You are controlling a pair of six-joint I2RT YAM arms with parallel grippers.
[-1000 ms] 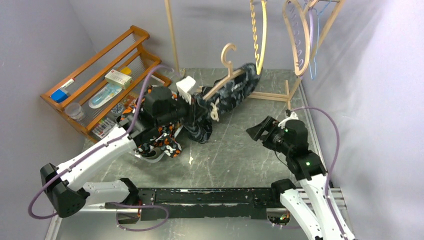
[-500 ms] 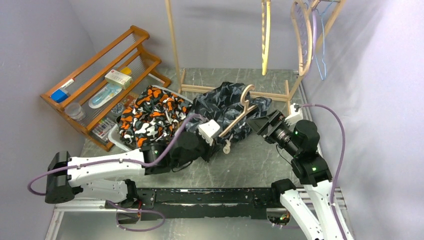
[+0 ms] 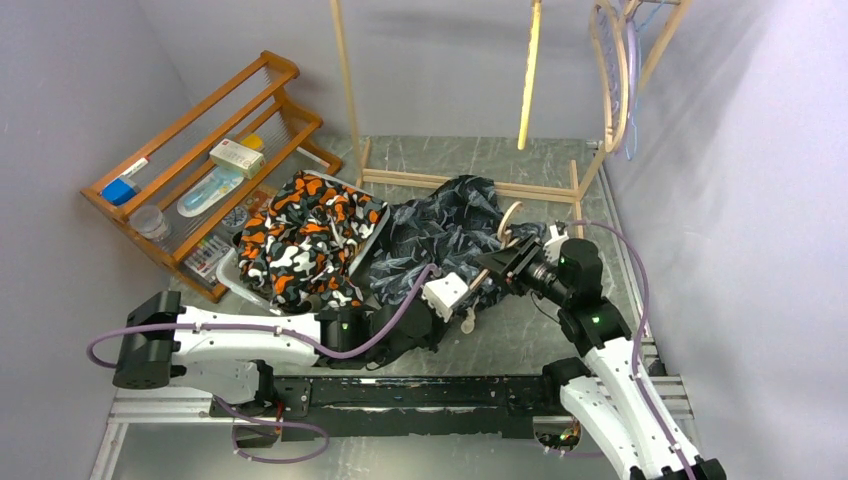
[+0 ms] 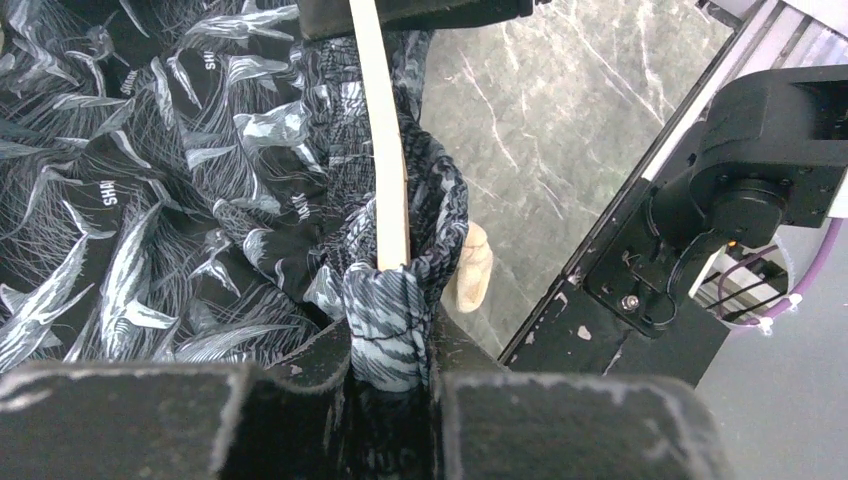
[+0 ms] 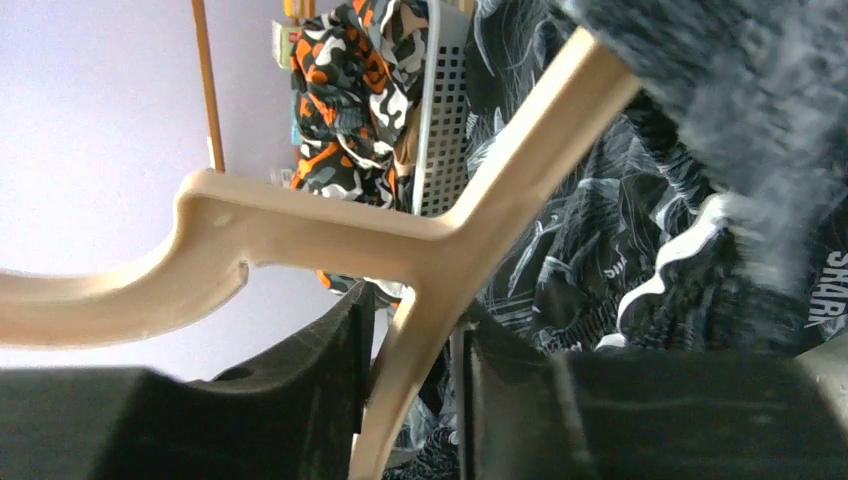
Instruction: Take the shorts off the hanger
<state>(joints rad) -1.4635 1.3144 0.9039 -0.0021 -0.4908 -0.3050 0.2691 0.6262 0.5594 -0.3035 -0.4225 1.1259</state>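
The shorts' bunched fold wraps the end of the hanger's arm, so my left gripper needs to retake the fold (image 4: 388, 365) just past that end and draw it off.
The dark shark-print shorts (image 3: 440, 228) lie crumpled on the table with a wooden hanger (image 3: 511, 214) still threaded through them. My left gripper (image 3: 462, 306) is at their near edge, shut on a bunched fold of the shorts (image 4: 390, 310). The hanger's arm (image 4: 384, 150) runs out of that fold. From the right, my right gripper (image 3: 497, 263) meets the hanger at its neck. In the right wrist view the hanger (image 5: 300, 235) passes between the pads of the right gripper (image 5: 415, 330), which are still closing on it.
Camouflage shorts (image 3: 305, 235) fill a white basket (image 3: 232, 275) left of centre. A wooden shelf rack (image 3: 200, 150) with small items stands at the far left. A wooden stand's base (image 3: 460, 181) crosses the back, with empty hangers (image 3: 612, 70) overhead. The black rail (image 3: 420, 392) runs along the near edge.
My left arm has dragged the shark-print shorts and hanger toward the near edge. My right gripper moved in to the hanger and its jaws narrowed onto it.
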